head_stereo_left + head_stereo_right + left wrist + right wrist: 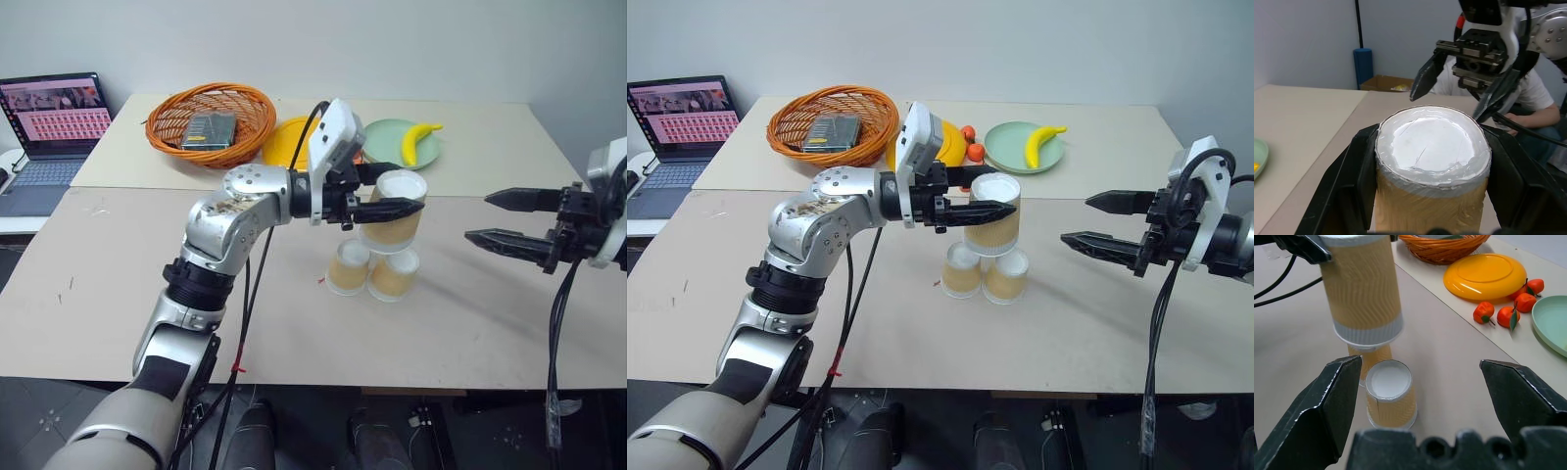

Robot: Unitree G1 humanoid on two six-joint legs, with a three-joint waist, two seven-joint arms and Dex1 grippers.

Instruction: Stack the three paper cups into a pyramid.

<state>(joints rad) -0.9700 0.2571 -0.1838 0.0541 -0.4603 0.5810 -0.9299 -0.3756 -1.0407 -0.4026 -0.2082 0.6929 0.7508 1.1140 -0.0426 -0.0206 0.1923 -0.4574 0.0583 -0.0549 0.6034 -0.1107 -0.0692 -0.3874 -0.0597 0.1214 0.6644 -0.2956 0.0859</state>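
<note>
The paper cup in my left gripper, now hanging tilted just above the others, will be let go across the white bases of both lower cups [382,260], above the spot where they meet.
Two paper cups [348,267] [394,275] stand upside down side by side on the beige table [118,294], white bases up. The third cup [397,227], also upside down, hangs just above them, tilted a little, with my left gripper [402,191] shut on its upper part. In the left wrist view its white base [1432,147] sits between the black fingers [1347,186]. My right gripper [478,217] stands open to the right of the cups, pointing at them, with nothing between its fingers. In the right wrist view the held cup [1361,289] partly hides one lower cup; the other [1391,394] shows fully.
At the back of the table stand an orange wicker basket [211,122] with a dark object inside, an orange plate [1484,276], small tangerines [1506,313] and a green plate [1014,147] with a banana [1040,142]. A laptop [54,127] is at far left. A person [1535,100] sits beyond the table.
</note>
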